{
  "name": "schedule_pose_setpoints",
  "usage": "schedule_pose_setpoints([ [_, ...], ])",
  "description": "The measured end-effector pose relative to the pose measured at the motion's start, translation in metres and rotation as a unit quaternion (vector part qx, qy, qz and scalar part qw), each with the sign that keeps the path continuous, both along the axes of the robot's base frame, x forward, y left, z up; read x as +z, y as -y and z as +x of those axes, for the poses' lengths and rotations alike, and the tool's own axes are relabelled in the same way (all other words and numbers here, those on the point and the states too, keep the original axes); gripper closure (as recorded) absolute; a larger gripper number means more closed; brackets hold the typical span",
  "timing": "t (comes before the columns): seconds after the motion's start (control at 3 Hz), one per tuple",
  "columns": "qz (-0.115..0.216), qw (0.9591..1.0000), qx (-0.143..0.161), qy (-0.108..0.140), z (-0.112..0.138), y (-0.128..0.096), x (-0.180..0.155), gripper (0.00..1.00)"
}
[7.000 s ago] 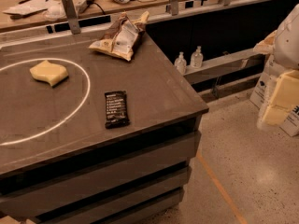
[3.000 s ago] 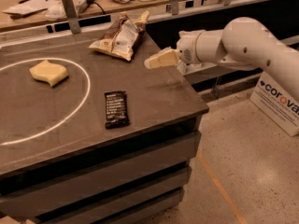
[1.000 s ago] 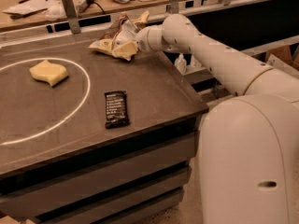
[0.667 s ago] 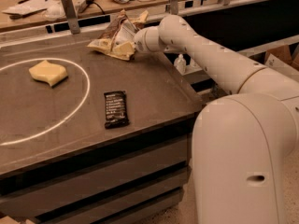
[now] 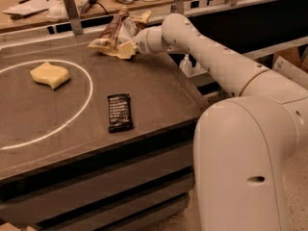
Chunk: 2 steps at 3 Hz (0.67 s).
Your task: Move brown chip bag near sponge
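The brown chip bag will be released from my gripper on the white circle's line (image 5: pixel 74 68), next to the yellow sponge.
The brown chip bag (image 5: pixel 115 32) lies crumpled at the far edge of the dark table, brown and tan with a white patch. The sponge (image 5: pixel 49 74), a pale yellow block with wavy edges, lies on the left inside a white circle (image 5: pixel 89 97) drawn on the table. My gripper (image 5: pixel 127 49) is at the end of the white arm (image 5: pixel 202 52), which reaches in from the right. It is at the near right edge of the chip bag, touching it. The bag lies well apart from the sponge.
A flat black bar wrapper (image 5: pixel 119 112) lies mid-table near the front. The table's right edge (image 5: pixel 192 93) drops to the floor. Behind the table a wooden bench (image 5: pixel 57 4) holds clutter and metal posts. A small bottle (image 5: pixel 186 64) stands beyond the right edge. My large white body (image 5: pixel 240 167) fills the right foreground.
The arm came in from the far right and reached across to the chip bag. Over the last second the gripper moved slightly left against the bag. Sponge and bar wrapper have not moved.
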<state>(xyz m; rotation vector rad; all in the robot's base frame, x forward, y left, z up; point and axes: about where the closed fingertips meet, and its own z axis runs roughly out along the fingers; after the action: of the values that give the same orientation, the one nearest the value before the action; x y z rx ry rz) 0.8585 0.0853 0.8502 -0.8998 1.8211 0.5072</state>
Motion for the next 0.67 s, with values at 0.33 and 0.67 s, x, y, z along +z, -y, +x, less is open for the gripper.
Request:
schedule_pose_setpoints([
  [0.33, 0.014, 0.9989, 0.044, -0.002, -0.013, -0.011, 0.015, 1.0],
  [0.67, 0.042, 0.9884, 0.145, -0.018, -0.06, -0.035, 0.044, 1.0],
])
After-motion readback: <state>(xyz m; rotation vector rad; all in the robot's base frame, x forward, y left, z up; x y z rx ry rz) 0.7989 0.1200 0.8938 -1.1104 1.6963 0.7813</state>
